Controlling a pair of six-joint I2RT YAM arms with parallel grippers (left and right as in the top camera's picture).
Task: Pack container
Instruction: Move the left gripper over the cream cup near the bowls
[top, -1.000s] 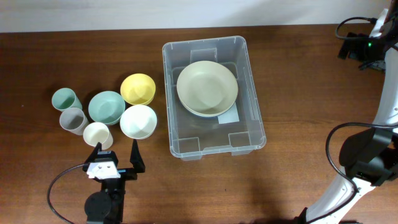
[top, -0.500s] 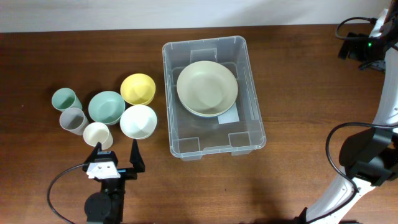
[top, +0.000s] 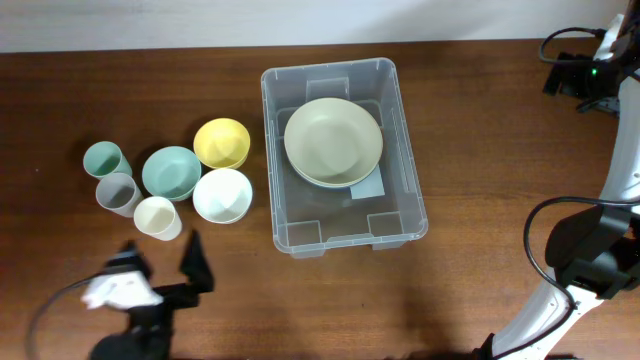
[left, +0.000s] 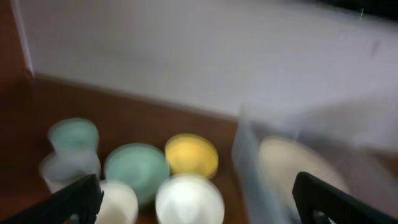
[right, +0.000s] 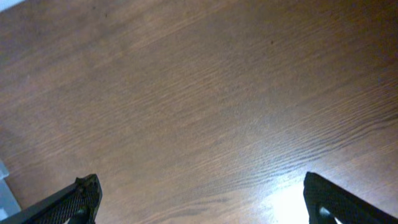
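The robot's left gripper needs to next move to the near side of the cream cup's rim (top: 151, 234), away from the teal bowl, and close there.
The clear plastic container (top: 400, 215) stands right of centre with a pale green bowl (top: 333, 140) inside it. The container also shows blurred in the left wrist view (left: 249, 168). My left gripper (top: 162, 262) is open and empty near the front edge, just below the cream cup (top: 156, 215) and white bowl (top: 221, 194). In the left wrist view its fingers (left: 199, 202) frame the white bowl (left: 189, 198). My right gripper (right: 205, 199) is open and empty over bare wood; its arm (top: 590, 255) is at the right edge.
Left of the container stand a yellow bowl (top: 221, 142), a teal bowl (top: 170, 172), a teal cup (top: 102, 158) and a grey cup (top: 116, 192). A cable and camera mount (top: 575, 72) sit at the far right corner.
My left gripper has swung to the left and blurs with motion. The bowls, cups, container and right arm have not moved.
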